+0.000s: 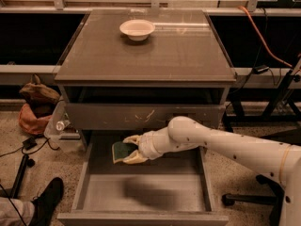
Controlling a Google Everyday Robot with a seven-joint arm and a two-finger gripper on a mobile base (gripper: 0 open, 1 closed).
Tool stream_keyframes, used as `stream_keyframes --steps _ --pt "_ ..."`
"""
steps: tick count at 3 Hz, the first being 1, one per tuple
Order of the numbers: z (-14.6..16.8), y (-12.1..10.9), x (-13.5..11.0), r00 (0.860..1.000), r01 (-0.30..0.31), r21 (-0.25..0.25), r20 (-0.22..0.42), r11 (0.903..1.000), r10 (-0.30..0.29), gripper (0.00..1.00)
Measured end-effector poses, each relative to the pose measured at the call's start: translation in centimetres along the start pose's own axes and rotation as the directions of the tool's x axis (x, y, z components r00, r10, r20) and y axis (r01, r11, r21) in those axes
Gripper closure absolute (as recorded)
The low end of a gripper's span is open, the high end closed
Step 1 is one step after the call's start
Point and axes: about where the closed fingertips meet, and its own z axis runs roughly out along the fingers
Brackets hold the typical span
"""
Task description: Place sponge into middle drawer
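I should use my gripper to set the sponge down on the bottom of the middle drawer, near the drawer's side (116, 183) toward the brown bag.
My gripper (128, 149) comes in from the right on a white arm and is shut on the sponge (122, 151), which shows its dark green top and a yellow edge. It holds the sponge in the air over the back left part of the middle drawer (141, 192). The drawer is pulled out wide below the cabinet, and the grey floor that shows has nothing on it, with a shadow of the arm on it. The sponge does not touch the drawer floor.
A white bowl (137, 29) sits on the cabinet top (146, 51). The scratched grey drawer front (143, 116) is just above the gripper. A brown bag (37, 100), cables and a person's shoe (47, 201) lie on the floor at left. A chair base (254, 197) stands at right.
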Motion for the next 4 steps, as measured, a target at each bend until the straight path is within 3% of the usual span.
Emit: stream_keyframes --steps 1,2,3,4 --pt "4.7 3.0 3.4 0.996 -0.076 -0.052 0.043 0.9958 0.078 1.0" --pt "8.6 5.4 6.2 0.987 -0.148 -0.103 0.046 0.9836 0.153 1.0" --pt "12.7 7.7 9.2 0.97 -0.238 -0.125 0.025 0.9631 0.243 1.0" --pt "12.8 7.7 9.2 0.97 -0.239 -0.125 0.024 0.9629 0.244 1.0"
